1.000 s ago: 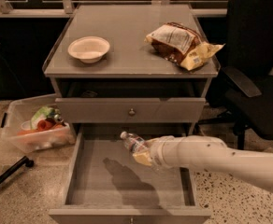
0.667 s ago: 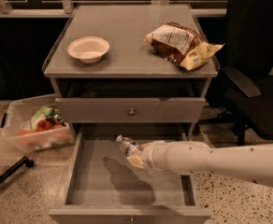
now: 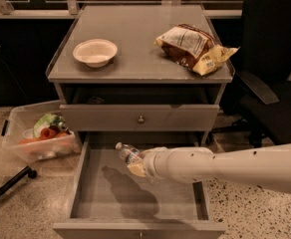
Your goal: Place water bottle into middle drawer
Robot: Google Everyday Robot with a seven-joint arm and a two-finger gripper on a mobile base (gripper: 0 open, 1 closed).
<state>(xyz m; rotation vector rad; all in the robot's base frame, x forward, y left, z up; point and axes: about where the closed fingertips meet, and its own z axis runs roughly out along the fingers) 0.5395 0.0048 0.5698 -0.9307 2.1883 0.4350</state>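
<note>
Next, my gripper releases the water bottle, now tilted over the open drawer, onto the grey bottom of the drawer, beside the drawer's side (image 3: 106,177) that is nearest the clear bin.
The water bottle (image 3: 127,153) is a small clear bottle with a white cap. It is held tilted, cap up and to the left, over the open middle drawer (image 3: 110,203). My gripper (image 3: 137,164) reaches in from the right on a white arm and is shut on the bottle's lower body. The bottle hangs above the drawer's flat grey floor, near the left-middle part, and casts a shadow on it. The drawer is pulled out wide toward the camera.
The cabinet top (image 3: 140,59) bears a white bowl (image 3: 95,51) and a snack bag (image 3: 195,47). A shut drawer with a round knob (image 3: 141,118) sits above. A clear bin of items (image 3: 38,136) stands on the floor at left, a black chair (image 3: 272,78) at right.
My arm has carried the bottle leftward over the drawer. The bottle stays in the grip.
</note>
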